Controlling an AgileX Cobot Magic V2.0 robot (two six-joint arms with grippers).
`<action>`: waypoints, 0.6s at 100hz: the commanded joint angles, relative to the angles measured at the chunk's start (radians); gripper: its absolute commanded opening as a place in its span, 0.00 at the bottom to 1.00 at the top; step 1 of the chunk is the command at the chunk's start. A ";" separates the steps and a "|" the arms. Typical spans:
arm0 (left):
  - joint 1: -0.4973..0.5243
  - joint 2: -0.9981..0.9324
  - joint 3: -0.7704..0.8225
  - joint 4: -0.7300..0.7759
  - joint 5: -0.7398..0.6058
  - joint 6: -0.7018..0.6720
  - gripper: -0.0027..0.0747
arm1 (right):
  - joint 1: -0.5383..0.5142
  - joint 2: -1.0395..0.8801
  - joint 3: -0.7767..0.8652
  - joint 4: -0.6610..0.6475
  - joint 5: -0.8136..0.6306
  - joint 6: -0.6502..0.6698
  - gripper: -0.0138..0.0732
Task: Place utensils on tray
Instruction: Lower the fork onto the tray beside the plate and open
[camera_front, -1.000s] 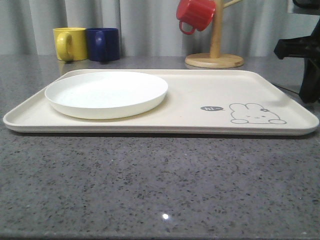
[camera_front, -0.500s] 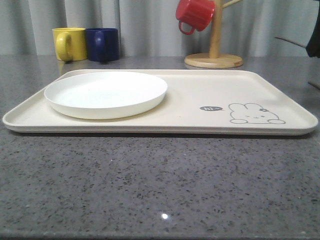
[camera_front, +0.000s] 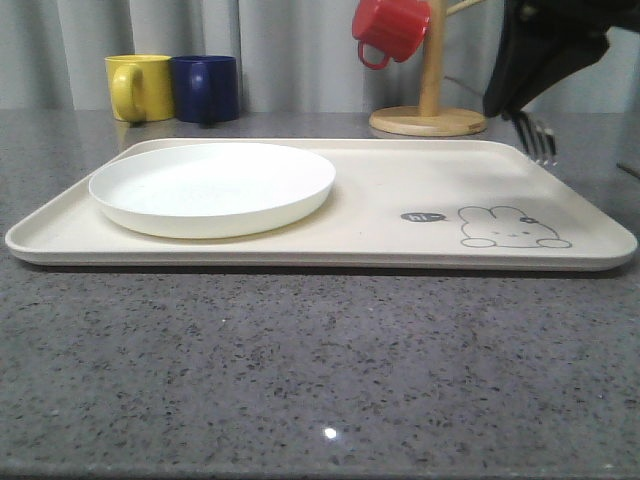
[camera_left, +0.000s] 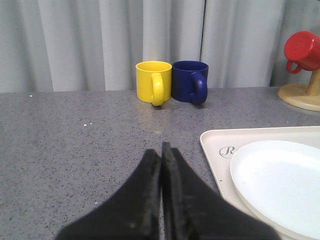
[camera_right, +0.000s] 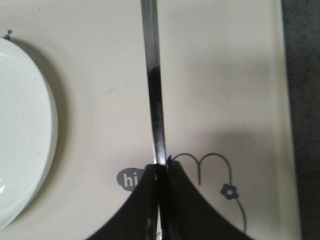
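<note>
The robot's right gripper should release the silver fork on the cream tray (camera_front: 390, 203) (camera_right: 106, 148) between the white plate and the "hi" bubble.
My right gripper (camera_front: 500, 103) hangs above the cream tray's (camera_front: 400, 180) far right corner, shut on a silver fork (camera_front: 537, 135) whose tines point down and to the right. In the right wrist view the fork's shiny handle (camera_right: 154, 85) runs straight out from the shut right gripper (camera_right: 160, 167) over the tray (camera_right: 225, 75), above the "hi" bubble and rabbit drawing. The left gripper (camera_left: 161, 150) is shut on nothing, well above the grey counter just left of the tray (camera_left: 215, 142).
A white plate (camera_front: 213, 186) lies on the tray's left half. Behind the tray stand a yellow mug (camera_front: 140, 87) and a blue mug (camera_front: 206, 88). A red mug (camera_front: 392, 28) hangs on a wooden mug stand (camera_front: 430, 118) at the back right.
The right arm has come in from the right edge, up and leftward, bringing the fork over the tray's right end. The tray and plate have stayed put.
</note>
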 joint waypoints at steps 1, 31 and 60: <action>0.002 0.004 -0.029 -0.011 -0.082 0.001 0.01 | 0.034 0.000 -0.040 -0.073 -0.060 0.075 0.12; 0.002 0.004 -0.029 -0.011 -0.082 0.001 0.01 | 0.092 0.145 -0.149 -0.092 -0.050 0.151 0.12; 0.002 0.004 -0.029 -0.011 -0.082 0.001 0.01 | 0.124 0.230 -0.177 -0.086 -0.056 0.191 0.12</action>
